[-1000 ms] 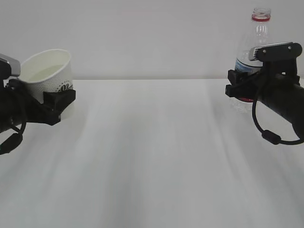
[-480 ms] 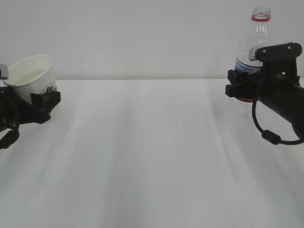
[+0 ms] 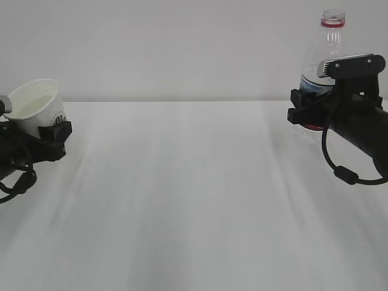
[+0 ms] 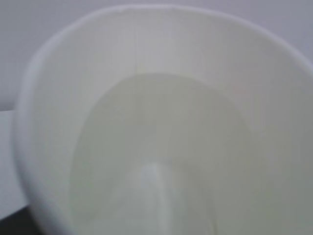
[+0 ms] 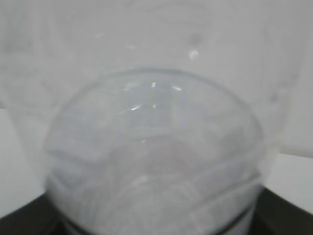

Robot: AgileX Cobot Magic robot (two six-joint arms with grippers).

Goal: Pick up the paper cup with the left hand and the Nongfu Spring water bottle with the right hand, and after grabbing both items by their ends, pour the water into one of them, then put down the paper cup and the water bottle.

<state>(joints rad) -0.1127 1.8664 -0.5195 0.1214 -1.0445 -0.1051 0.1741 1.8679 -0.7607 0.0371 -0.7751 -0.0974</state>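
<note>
Next, my left gripper puts the paper cup down on the bare white table (image 3: 43, 177) just below it, well away from the water bottle.
At the far left, the white paper cup (image 3: 35, 107) leans with its mouth toward the camera. My left gripper (image 3: 46, 132) is shut on its lower part. In the left wrist view the cup's inside (image 4: 161, 54) fills the frame, holding a pool of clear water (image 4: 156, 161), and a bit of one black finger shows at the lower left. At the right, the clear Nongfu Spring water bottle (image 3: 331, 43) stands upright with no cap above its red neck ring. My right gripper (image 3: 307, 113) is shut on its labelled middle. The bottle's body (image 5: 156, 147) fills the right wrist view.
The white table (image 3: 194, 194) stretches between the two arms, with a plain pale wall behind it. A black cable (image 3: 339, 170) loops below the right arm. Nothing else stands in view.
My left gripper has carried the cup left and downward, close to the frame's left edge. The right arm and the bottle have not moved.
</note>
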